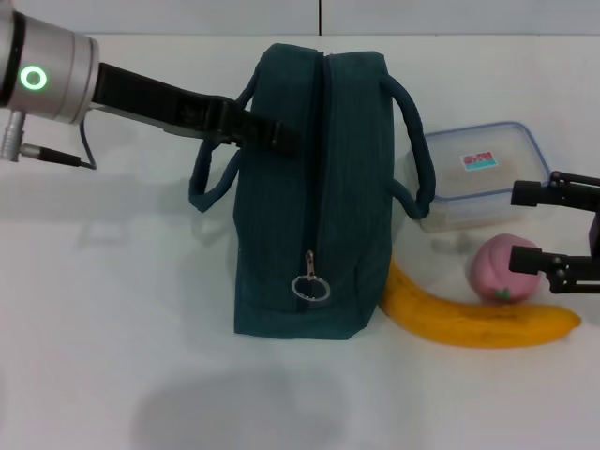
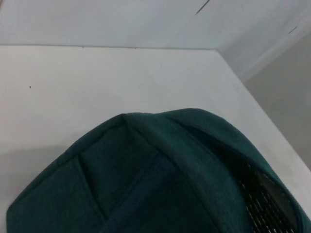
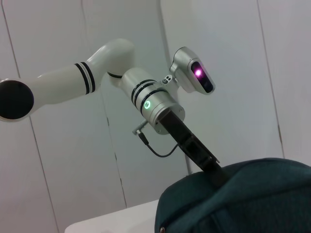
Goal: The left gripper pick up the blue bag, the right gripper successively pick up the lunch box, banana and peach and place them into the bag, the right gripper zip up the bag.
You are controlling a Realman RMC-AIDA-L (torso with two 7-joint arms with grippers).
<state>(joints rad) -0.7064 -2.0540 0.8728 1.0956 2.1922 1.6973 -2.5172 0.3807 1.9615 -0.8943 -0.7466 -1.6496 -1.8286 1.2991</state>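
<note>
The robot's right gripper should next move to the lunch box and close on the box's outer side [image 1: 537,155], farthest from the blue bag.
The dark blue-green bag [image 1: 300,206] stands upright in the middle of the white table, with its zip pull [image 1: 309,286] hanging at the near end. My left gripper [image 1: 267,133] reaches in from the left and is pinched on the bag's upper left edge by the handle; the bag [image 2: 146,179] fills its wrist view. The clear lunch box [image 1: 478,173] lies right of the bag. The pink peach [image 1: 502,269] and the banana [image 1: 478,323] lie in front of the box. My right gripper [image 1: 548,230] is open and empty, just right of the peach.
The bag's right handle [image 1: 417,155] loops out toward the lunch box. The table [image 1: 112,328] stretches to the left and front of the bag. The right wrist view shows my left arm [image 3: 160,104] above the bag [image 3: 243,199], with a white wall behind.
</note>
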